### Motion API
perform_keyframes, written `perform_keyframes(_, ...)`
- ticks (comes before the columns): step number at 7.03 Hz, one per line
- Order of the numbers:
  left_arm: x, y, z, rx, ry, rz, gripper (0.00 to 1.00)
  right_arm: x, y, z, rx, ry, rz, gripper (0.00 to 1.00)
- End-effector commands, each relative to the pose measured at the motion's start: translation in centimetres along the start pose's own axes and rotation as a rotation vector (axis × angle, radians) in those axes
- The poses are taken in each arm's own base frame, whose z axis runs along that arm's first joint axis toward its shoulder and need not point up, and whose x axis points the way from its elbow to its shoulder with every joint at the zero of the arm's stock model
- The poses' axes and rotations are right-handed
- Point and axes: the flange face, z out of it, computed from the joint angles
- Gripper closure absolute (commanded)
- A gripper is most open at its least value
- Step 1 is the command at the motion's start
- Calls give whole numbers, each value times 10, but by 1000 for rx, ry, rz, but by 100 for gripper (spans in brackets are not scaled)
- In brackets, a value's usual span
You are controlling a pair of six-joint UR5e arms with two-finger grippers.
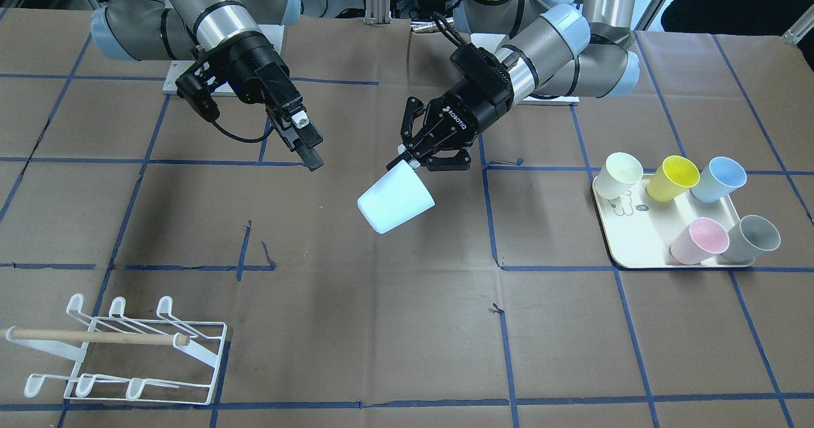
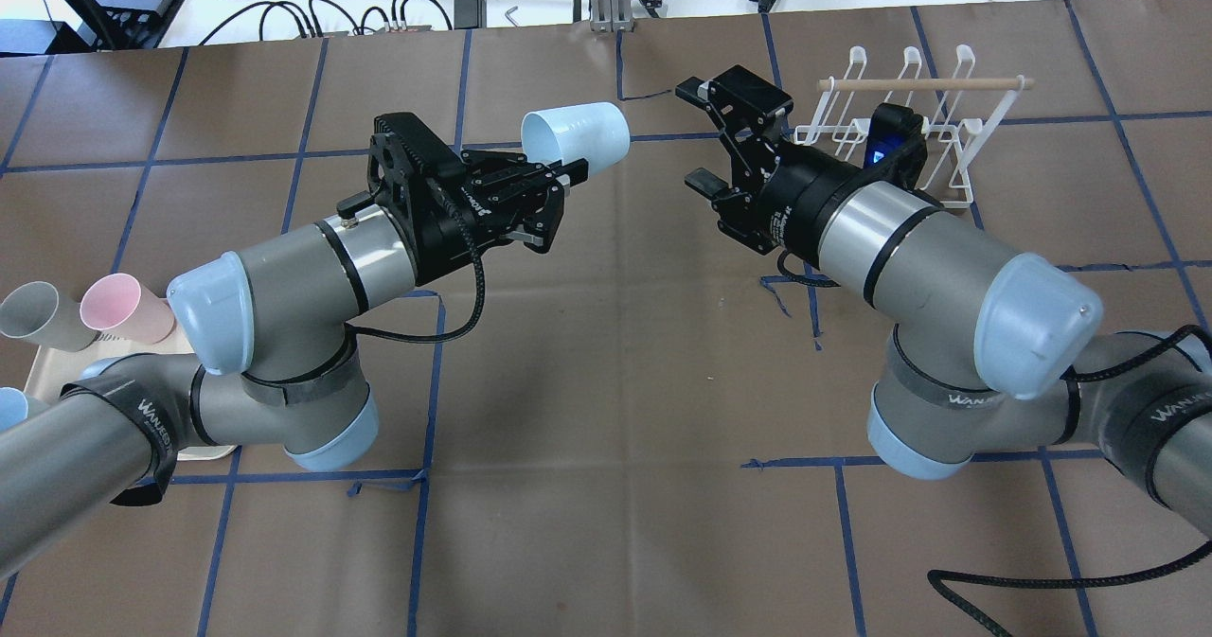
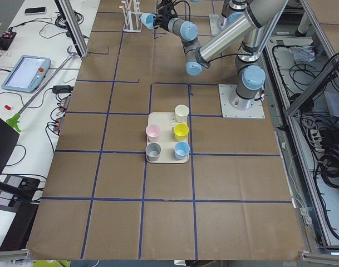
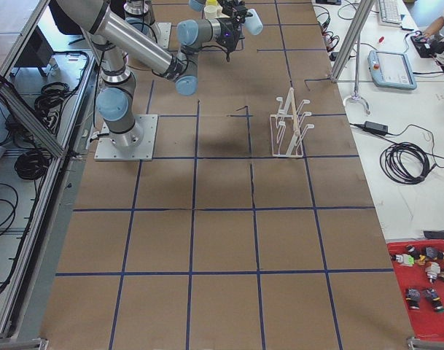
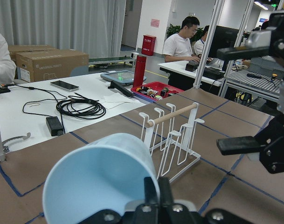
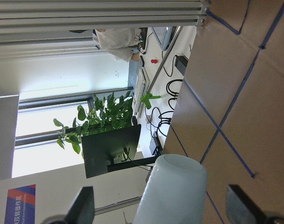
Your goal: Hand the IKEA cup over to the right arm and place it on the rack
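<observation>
The robot's right gripper should close around the side point(image 1: 383, 207) point(image 6: 175, 186) near the base of the IKEA cup, since the left gripper holds the cup's rim.
The IKEA cup point(image 2: 576, 135), pale blue, hangs on its side above the table's middle. My left gripper point(image 2: 566, 173) is shut on its rim, one finger inside the mouth, as the left wrist view shows on the cup point(image 5: 95, 177). The cup's base points at my right gripper point(image 2: 701, 137), which stands open a short gap away. In the right wrist view the cup point(image 6: 172, 191) lies between the two spread fingertips point(image 6: 83, 205) but further out. The front view shows the cup point(image 1: 395, 198) below the left gripper point(image 1: 414, 156). The white wire rack point(image 2: 909, 116) stands behind the right arm's wrist.
A cream tray point(image 1: 636, 237) on my left side holds several coloured cups. The rack point(image 1: 127, 352) with its wooden dowel sits toward the table's far edge, well short of the right corner. Brown paper with blue tape lines covers the table. People sit at desks beyond the table.
</observation>
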Motion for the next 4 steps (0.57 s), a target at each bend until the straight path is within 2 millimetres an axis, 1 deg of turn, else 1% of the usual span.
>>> perform_keyframes(1, -2, -3, 1, 1, -4, -16, 100, -1, -3, 8, -9, 60, 55, 0)
perform_keyframes(2, -2, -3, 0, 2, -9, -30, 100, -2, 8, 16, -39, 103, 71, 1)
perform_keyframes(3, -3, -4, 0, 2, -11, -30, 100, -10, 18, 26, -47, 136, 73, 2)
perform_keyframes(4, -3, -4, 0, 2, -11, -32, 100, -19, 22, 34, -52, 151, 69, 2)
